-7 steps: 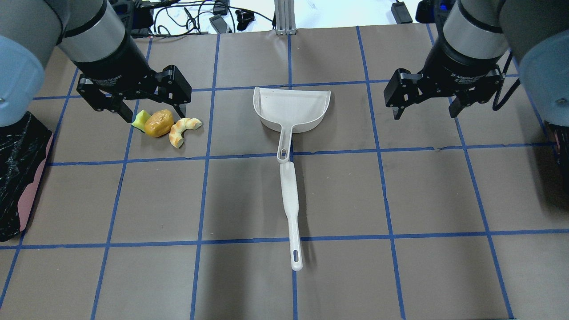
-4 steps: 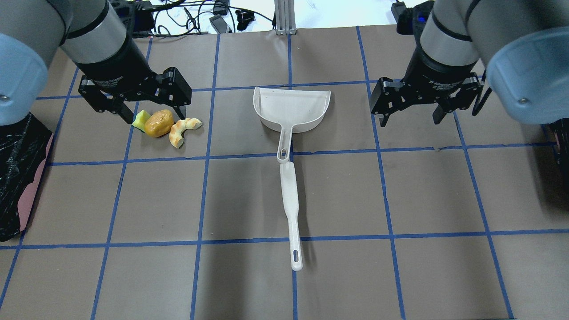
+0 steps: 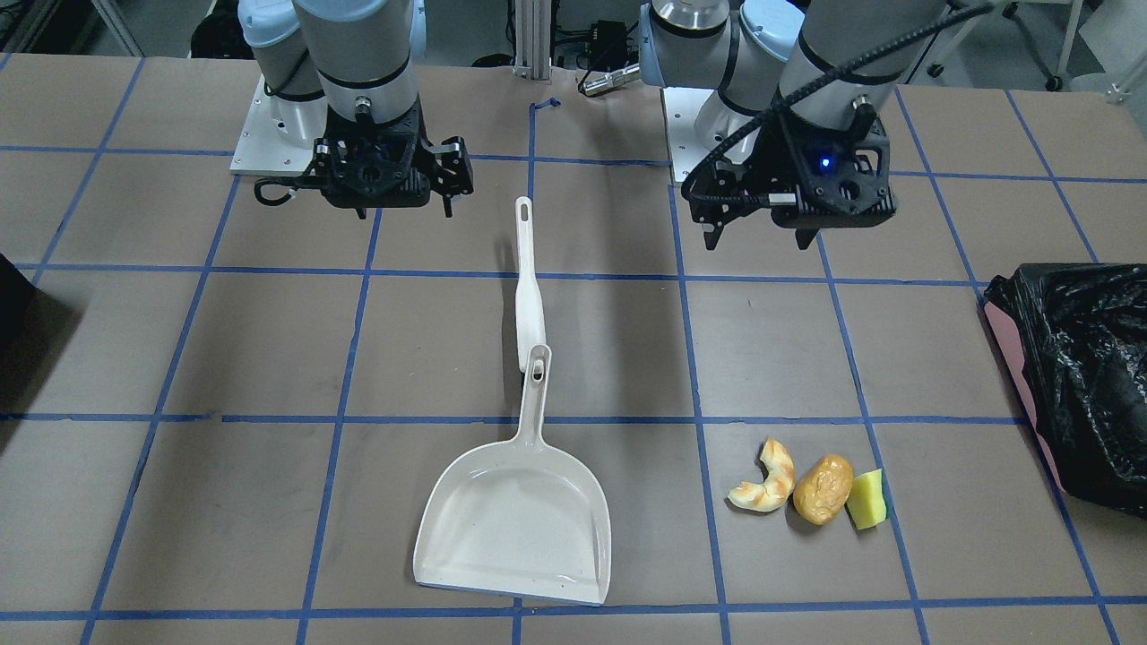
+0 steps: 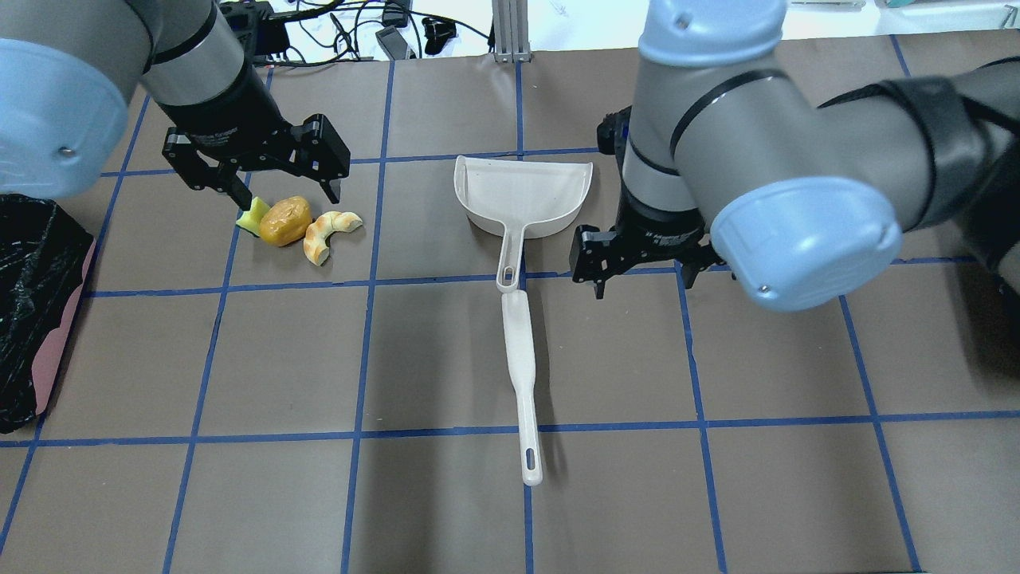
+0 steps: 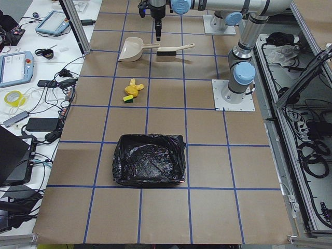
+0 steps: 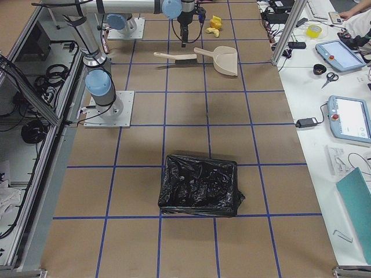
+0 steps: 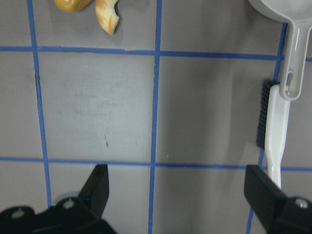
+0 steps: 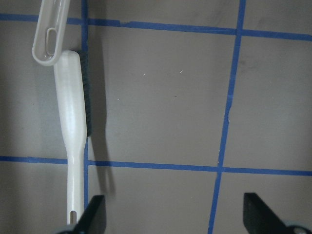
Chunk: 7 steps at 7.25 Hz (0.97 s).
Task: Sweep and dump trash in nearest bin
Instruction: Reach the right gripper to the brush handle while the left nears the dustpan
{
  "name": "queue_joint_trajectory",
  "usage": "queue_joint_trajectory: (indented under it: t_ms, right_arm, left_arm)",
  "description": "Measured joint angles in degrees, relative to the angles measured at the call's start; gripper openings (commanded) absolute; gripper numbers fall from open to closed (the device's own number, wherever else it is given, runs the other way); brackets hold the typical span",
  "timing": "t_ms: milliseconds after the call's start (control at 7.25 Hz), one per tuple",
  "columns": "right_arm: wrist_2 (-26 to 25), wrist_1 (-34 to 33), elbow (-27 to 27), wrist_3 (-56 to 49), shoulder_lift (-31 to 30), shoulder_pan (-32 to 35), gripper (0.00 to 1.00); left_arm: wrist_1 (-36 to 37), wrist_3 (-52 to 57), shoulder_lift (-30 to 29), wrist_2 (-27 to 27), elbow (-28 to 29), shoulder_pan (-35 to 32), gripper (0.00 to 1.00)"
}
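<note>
I will next move my right gripper to the handle end (image 3: 524,227) (image 8: 74,202) of the white brush, near its small hole, and grab it there.
The trash lies in a row on the table: a yellow sponge wedge (image 4: 253,215), a golden-brown potato lump (image 4: 284,221) and a curved croissant piece (image 4: 328,231). They also show in the front view as sponge (image 3: 866,500), potato (image 3: 823,489) and croissant (image 3: 764,488). My left gripper (image 4: 287,195) hangs open and empty well to the robot's side of them. The pink-sided bin with the black bag (image 4: 32,303) stands at the left table edge. My right gripper (image 4: 641,283) hangs open and empty just right of the brush's handle.
A white dustpan (image 4: 522,191) lies mid-table, mouth facing away from the robot. A white brush (image 4: 522,375) with dark bristles lies in line behind its handle. A second dark bin (image 6: 200,194) stands at the table's right end.
My right arm has swung left and toward the robot, from the far right square to beside the dustpan's handle. My left gripper has shifted slightly right. Both stay open.
</note>
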Motion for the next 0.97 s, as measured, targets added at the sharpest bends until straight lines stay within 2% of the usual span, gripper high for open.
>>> queue_joint_trajectory:
  t_ms: [414,690,828,966]
  right_arm:
    - [-0.46,-12.07,9.29,7.03,1.4,7.69,0.99]
    - [-0.53,-17.42,11.87,11.93,4.3,13.04,0.99]
    - [-0.56,-20.31,12.63,13.97,6.04,15.74,0.95]
    - [-0.62,-23.16,14.11,14.89,7.13,17.59,0.99]
  left_arm:
    - [7.22,-0.98,-11.45,-0.93,5.4,0.12,1.0]
    - [8.97,-0.73,-19.0,-3.46,9.62,-0.59,1.0]
    - [10.53,-0.95,-22.27,-4.37,10.62,-2.01,1.0]
    - [12.06,-1.28,-25.08,-5.29,11.5,-4.04,1.0]
